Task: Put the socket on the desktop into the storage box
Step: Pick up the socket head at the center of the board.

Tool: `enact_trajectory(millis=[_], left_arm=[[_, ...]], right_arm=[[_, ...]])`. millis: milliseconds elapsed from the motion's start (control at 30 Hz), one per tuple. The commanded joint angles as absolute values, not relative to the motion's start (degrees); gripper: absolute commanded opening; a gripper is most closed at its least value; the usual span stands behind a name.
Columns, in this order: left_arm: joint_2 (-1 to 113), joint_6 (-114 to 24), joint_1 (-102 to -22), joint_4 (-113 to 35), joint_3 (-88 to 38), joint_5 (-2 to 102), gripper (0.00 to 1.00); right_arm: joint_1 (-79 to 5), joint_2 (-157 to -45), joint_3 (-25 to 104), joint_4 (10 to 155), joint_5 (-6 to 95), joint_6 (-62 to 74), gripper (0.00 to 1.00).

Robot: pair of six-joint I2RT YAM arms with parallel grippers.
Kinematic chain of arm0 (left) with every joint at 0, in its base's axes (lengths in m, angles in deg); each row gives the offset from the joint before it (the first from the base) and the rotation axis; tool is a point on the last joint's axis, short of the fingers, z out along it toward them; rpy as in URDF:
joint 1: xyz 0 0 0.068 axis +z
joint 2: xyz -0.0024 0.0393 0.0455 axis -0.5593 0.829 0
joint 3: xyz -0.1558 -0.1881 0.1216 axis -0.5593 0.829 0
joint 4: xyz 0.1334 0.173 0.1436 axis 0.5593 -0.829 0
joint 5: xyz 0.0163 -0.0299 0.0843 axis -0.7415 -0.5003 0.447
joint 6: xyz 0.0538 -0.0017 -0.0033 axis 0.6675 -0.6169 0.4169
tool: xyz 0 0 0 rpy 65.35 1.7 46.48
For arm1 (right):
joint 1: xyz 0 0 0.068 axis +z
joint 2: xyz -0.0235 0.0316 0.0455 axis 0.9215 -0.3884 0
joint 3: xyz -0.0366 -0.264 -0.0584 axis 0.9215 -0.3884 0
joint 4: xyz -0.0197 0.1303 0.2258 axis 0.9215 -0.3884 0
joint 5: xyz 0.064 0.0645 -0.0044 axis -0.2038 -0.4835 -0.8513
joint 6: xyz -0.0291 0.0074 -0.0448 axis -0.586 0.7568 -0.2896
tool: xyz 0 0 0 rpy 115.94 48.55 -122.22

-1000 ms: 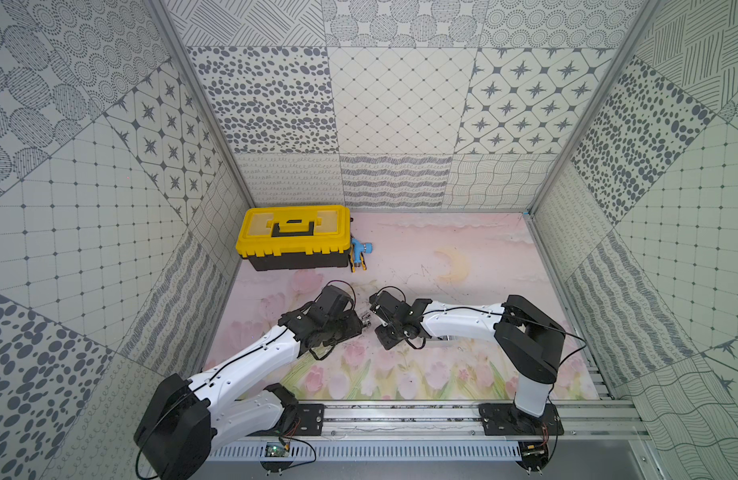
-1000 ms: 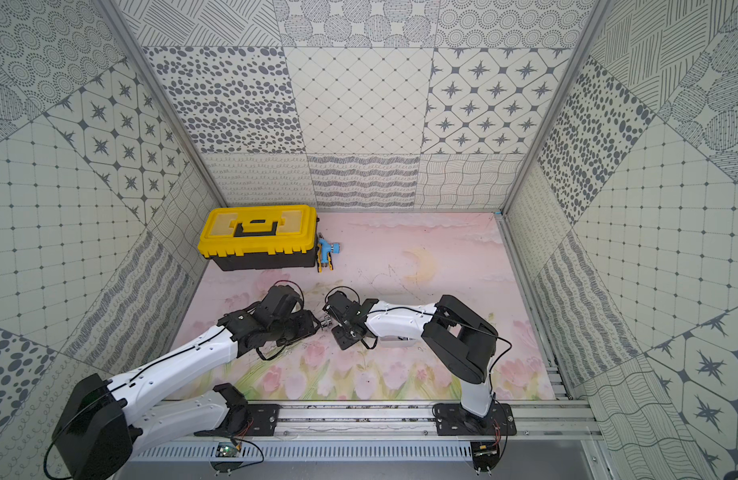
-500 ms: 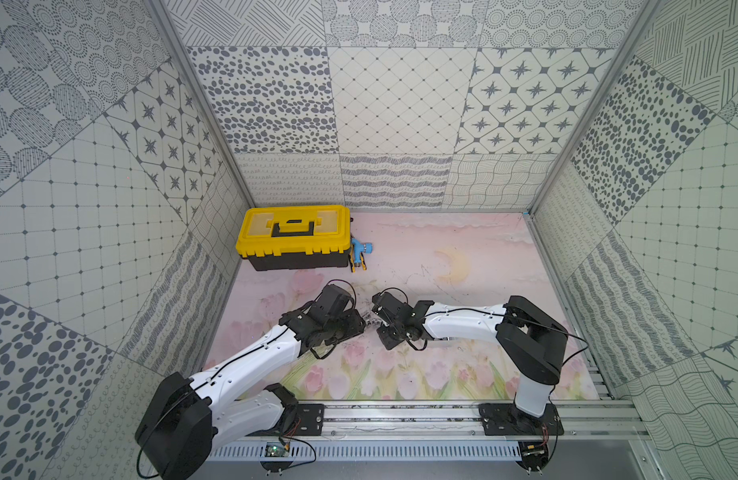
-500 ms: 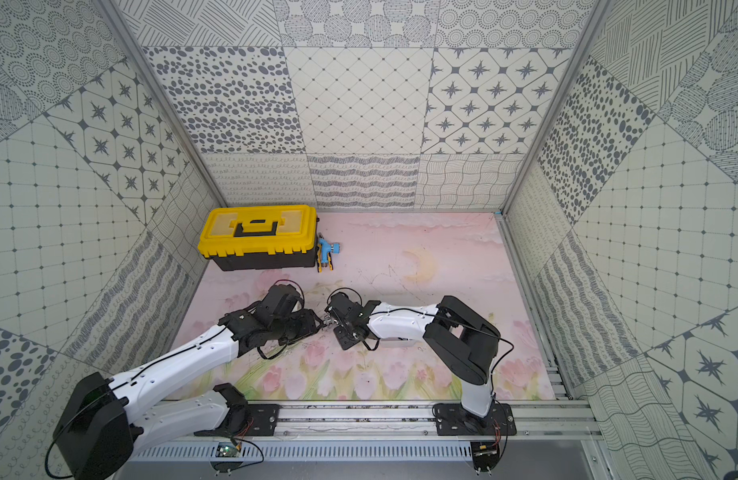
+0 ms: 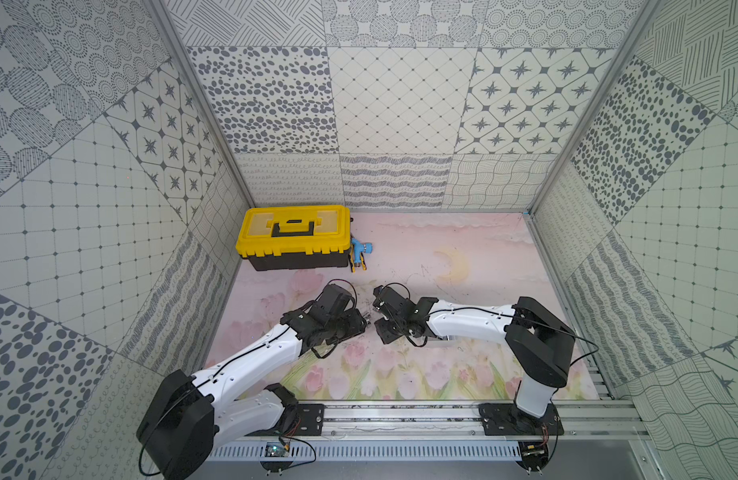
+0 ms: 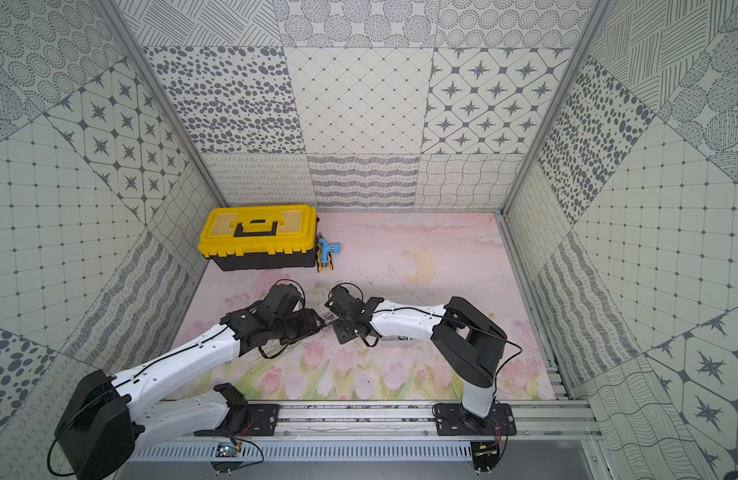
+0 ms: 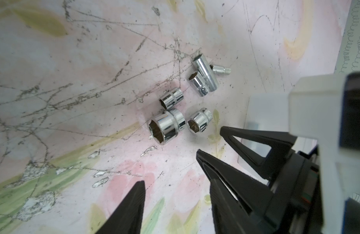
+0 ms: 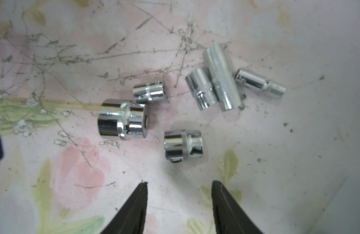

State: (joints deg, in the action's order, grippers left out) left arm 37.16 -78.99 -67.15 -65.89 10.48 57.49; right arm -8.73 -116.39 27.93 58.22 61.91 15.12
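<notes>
The medium socket is beyond the fingers of my right gripper, so next my right gripper opens, reaches further and closes on the socket's ends point(image 8: 199, 144) before lifting it.
Several chrome sockets lie loose on the pink desktop between my two grippers: a large one point(image 8: 122, 119) point(image 7: 167, 125), a medium one point(image 8: 183, 144) point(image 7: 199, 122), three small ones and a long one point(image 8: 223, 77). My right gripper point(image 8: 178, 182) point(image 5: 377, 320) is open and empty, with the medium socket just ahead of its tips. My left gripper point(image 7: 176, 181) point(image 5: 361, 324) faces it, open and empty, short of the large socket. The clear storage box point(image 7: 256, 113) lies beside the sockets, mostly hidden under my right forearm point(image 5: 467, 322).
A yellow-lidded black toolbox point(image 5: 294, 237) stands at the back left, with a blue tool point(image 5: 361, 251) against its right end. Patterned walls close in three sides. The arms' mounting rail point(image 5: 400, 415) runs along the front edge.
The right gripper's jaws stand apart now after having closed. Both arms have barely shifted, and the sockets lie where they were.
</notes>
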Motion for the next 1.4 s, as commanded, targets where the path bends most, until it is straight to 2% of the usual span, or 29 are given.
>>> enact_trajectory(millis=[0,300,667,867,1000,1267,1367], left_arm=[[36.5,-78.8,-66.6,-64.6,11.1,57.2,0.56],[36.0,-78.6,-66.4,-64.6,11.4,57.0,0.57],[36.5,-78.9,-66.3,-63.9,11.8,56.5,0.56],[36.5,-78.8,-66.3,-64.0,11.5,56.7,0.57],[36.9,-78.9,-66.3,-63.5,11.5,56.4,0.57],[37.3,-79.0,-66.3,-63.4,11.1,56.0,0.56],[37.2,-78.9,-66.3,-63.5,11.0,56.0,0.56]], right_arm=[[-8.9,-118.9,30.4,60.1,60.3,16.7,0.59],[-9.0,-121.3,31.8,59.6,64.2,19.2,0.58],[-8.9,-123.1,33.1,57.1,65.7,20.7,0.44],[-7.8,-122.1,32.3,54.5,67.6,22.5,0.46],[-7.7,-122.4,31.3,54.6,67.9,23.6,0.43],[-7.9,-123.9,32.3,54.7,68.7,23.8,0.43],[-8.0,-124.6,32.8,54.6,69.1,24.7,0.35]])
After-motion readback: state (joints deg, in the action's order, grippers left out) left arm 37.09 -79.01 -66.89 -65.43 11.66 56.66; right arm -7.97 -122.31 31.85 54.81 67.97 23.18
